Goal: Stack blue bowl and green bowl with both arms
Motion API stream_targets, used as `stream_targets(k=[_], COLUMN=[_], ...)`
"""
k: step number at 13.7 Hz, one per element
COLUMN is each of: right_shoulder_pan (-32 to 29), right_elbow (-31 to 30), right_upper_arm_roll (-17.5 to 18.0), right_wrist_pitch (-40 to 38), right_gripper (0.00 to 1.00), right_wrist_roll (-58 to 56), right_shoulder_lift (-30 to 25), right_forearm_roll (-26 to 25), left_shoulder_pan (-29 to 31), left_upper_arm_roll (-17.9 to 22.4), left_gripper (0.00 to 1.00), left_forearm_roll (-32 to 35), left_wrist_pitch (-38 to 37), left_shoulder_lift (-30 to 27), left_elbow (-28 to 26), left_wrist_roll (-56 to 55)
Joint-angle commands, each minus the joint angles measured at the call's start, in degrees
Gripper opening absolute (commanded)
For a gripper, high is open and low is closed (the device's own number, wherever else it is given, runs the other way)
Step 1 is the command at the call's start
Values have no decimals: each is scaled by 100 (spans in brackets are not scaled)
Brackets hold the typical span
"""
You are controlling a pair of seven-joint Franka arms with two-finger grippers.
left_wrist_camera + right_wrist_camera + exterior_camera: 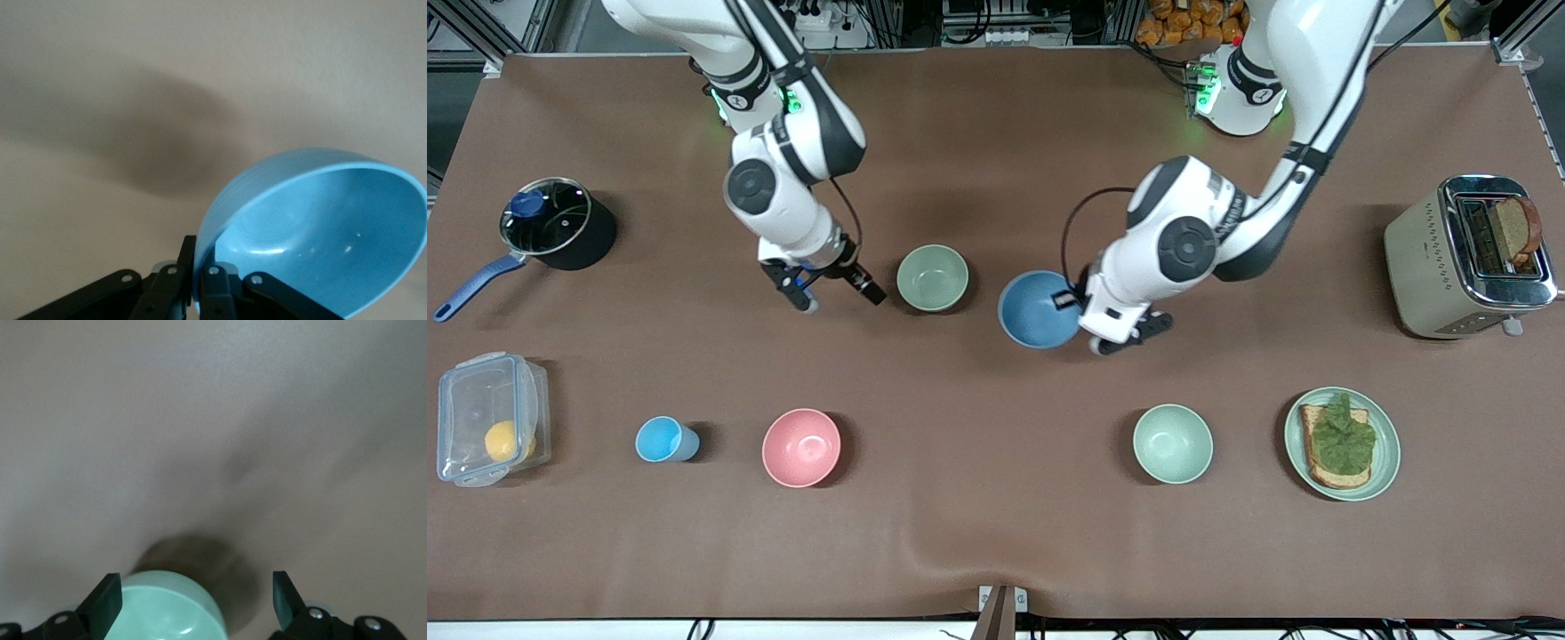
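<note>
My right gripper is open beside the green bowl. Next, I let go of the blue bowl with my left gripper inside the green bowl (pixel 931 276) beside it.
The green bowl (pixel 932 277) stands upright on the brown table, in the middle. My right gripper (pixel 843 298) hangs open just beside it, toward the right arm's end, and grips nothing. In the right wrist view the green bowl (pixel 167 610) shows partly between the spread fingertips of the right gripper (pixel 197 599). The blue bowl (pixel 1039 309) is tilted and lifted, right beside the green bowl toward the left arm's end. My left gripper (pixel 1074 302) is shut on its rim. In the left wrist view the left gripper (pixel 200 273) pinches the wall of the blue bowl (pixel 320 227).
Nearer the front camera stand a light-blue cup (pixel 663 439), a pink bowl (pixel 801 447), a pale mint bowl (pixel 1172 443) and a green plate (pixel 1387 462) with toast. A clear box (pixel 489 431) and a pot (pixel 559 222) are at the right arm's end, a toaster (pixel 1467 253) at the left arm's.
</note>
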Motion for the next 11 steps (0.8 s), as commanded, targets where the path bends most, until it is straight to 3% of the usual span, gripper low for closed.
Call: stream_targets(k=[1, 4, 11], right_shoulder_pan=[-15, -6, -76], right_elbow=[379, 528, 722], right_upper_arm_roll=[73, 90, 91], right_wrist_pitch=[-15, 21, -49], right_gripper=[100, 100, 100], right_wrist_roll=[-4, -126, -855], right_shoulder_lift=[603, 1069, 1457], right_forearm_roll=[883, 1298, 2906], left_shoulder_pan=[-429, -904, -1415], left_upper_arm_roll=[-7, 20, 29], left_gripper=[0, 0, 0], left_forearm_roll=[-156, -121, -85], left_wrist_pitch=[95, 217, 1114], left_shoulder_lift=[162, 795, 1050], left_elbow=[153, 610, 665], left_wrist_roll=[-524, -964, -1352])
